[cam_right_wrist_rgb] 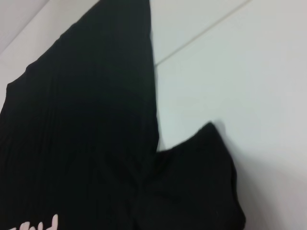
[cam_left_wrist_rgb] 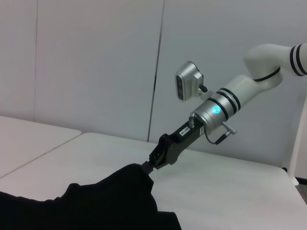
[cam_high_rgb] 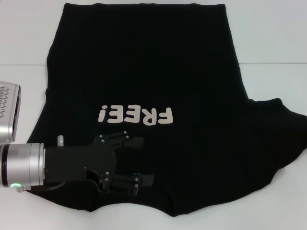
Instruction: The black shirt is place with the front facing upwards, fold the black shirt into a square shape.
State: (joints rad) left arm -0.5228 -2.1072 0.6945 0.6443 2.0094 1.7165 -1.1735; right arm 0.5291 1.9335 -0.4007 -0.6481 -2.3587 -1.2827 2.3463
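Next, my right gripper releases the sleeve tip on the black shirt's front, between the lettering and the armpit (cam_high_rgb: pixel 205 105) (cam_right_wrist_rgb: pixel 102 188).
The black shirt (cam_high_rgb: pixel 158 72) lies front up on the white table, its white "FREE!" lettering (cam_high_rgb: pixel 135 115) upside down in the head view. My left gripper (cam_high_rgb: pixel 138 161) is open, hovering low over the shirt's near edge by the collar, with one finger (cam_high_rgb: pixel 125 140) just below the lettering. My right gripper (cam_left_wrist_rgb: pixel 149 165) shows only in the left wrist view. It is shut on the tip of the shirt's right sleeve (cam_left_wrist_rgb: pixel 129 184) and holds it raised off the table. The right wrist view shows the shirt's side and sleeve (cam_right_wrist_rgb: pixel 201 182).
The white table (cam_high_rgb: pixel 273 38) has a seam line running across it beside the shirt. The left wrist's silver camera housing (cam_high_rgb: pixel 8 112) sits at the left edge of the head view. A pale wall (cam_left_wrist_rgb: pixel 96 62) stands behind the table.
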